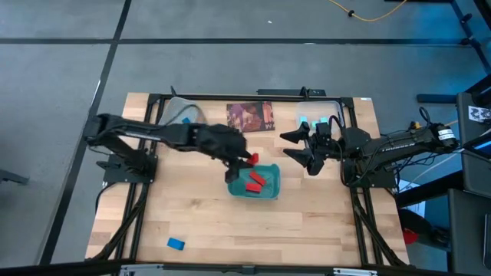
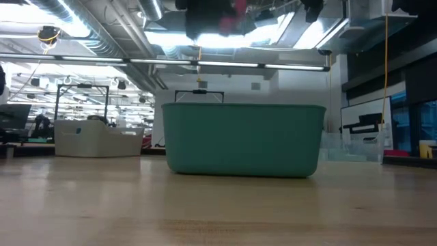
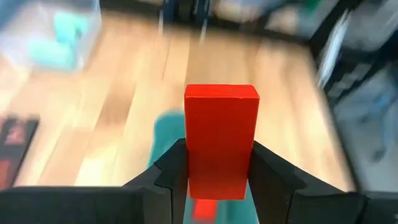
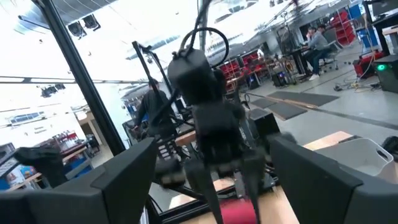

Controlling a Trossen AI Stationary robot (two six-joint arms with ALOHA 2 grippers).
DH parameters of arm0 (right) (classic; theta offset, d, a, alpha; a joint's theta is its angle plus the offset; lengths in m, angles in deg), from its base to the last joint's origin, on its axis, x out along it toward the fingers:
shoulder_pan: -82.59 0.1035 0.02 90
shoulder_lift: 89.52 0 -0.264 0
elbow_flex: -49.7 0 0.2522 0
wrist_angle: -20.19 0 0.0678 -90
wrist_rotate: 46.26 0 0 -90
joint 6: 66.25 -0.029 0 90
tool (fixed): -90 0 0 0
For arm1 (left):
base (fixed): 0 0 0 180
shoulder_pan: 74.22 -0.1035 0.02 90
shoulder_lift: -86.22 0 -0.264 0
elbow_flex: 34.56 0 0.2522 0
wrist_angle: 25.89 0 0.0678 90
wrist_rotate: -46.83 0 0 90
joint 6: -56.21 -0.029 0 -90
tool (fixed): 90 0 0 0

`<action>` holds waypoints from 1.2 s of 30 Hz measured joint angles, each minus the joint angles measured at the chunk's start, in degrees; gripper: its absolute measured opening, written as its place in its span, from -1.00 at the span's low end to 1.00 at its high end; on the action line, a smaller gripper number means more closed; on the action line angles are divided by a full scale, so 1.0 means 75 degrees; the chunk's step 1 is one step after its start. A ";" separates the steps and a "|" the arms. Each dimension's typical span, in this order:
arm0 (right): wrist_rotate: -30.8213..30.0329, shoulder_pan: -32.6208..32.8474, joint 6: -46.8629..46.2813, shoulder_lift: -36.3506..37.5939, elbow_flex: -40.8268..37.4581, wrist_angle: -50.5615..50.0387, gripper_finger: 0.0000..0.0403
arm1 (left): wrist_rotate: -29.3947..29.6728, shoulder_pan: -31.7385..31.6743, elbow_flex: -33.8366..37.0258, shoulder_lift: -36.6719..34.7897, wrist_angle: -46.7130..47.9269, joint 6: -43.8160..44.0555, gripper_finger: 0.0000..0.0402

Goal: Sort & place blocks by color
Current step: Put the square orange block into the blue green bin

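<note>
Next, the left gripper releases the red block in the teal tray (image 1: 247,181), close beside the red blocks on its side.
My left gripper (image 1: 244,157) hovers over the far edge of the teal tray (image 1: 234,188), shut on a red block (image 1: 253,159). The left wrist view shows this red block (image 3: 221,137) filling the space between my fingers. Red blocks (image 1: 255,180) lie in the tray. A bright blue block (image 1: 176,244) lies flat on the table near the near edge. My right gripper (image 1: 290,146) is open, held to the right of the tray, and touches nothing. From the right wrist view, the left gripper and its red block (image 4: 239,210) are ahead. My left gripper pinches the red block by its two long sides (image 3: 189,168), one finger (image 3: 171,171) on each side, coming from above. The block's free end (image 3: 221,93) sticks out past the fingertips. It is lifted clear above the teal tray (image 2: 242,140).
A brownish-red printed card (image 1: 250,116) lies at the far edge. A pale grey container stands at the far left (image 1: 184,115) with a blue block inside, and a clear one at the far right (image 1: 316,119) with cyan blocks inside. Bare wood lies between the tray and the near edge.
</note>
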 joint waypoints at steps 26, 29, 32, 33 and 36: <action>-0.0003 0.0001 -0.0020 0.0000 0.0000 -0.0015 0.58 | -0.0003 0.0055 -0.1081 0.3752 0.2044 -0.0732 -0.39; -0.0005 0.0003 -0.0020 0.0000 0.0000 -0.0015 0.58 | -0.0001 0.0052 -0.1093 0.3785 0.2032 -0.0730 -0.39; -0.0005 0.0003 -0.0020 0.0000 0.0000 -0.0017 0.58 | 0.0153 0.0058 -0.1090 0.3784 0.1993 -0.0734 -0.39; -0.0006 0.0000 -0.0018 0.0000 0.0000 -0.0017 0.58 | 0.0197 0.0061 -0.1089 0.3778 0.1991 -0.0736 -0.39; -0.0006 0.0003 -0.0013 0.0000 0.0000 -0.0017 0.58 | 0.0215 0.0055 -0.1084 0.3776 0.1985 -0.0733 -0.38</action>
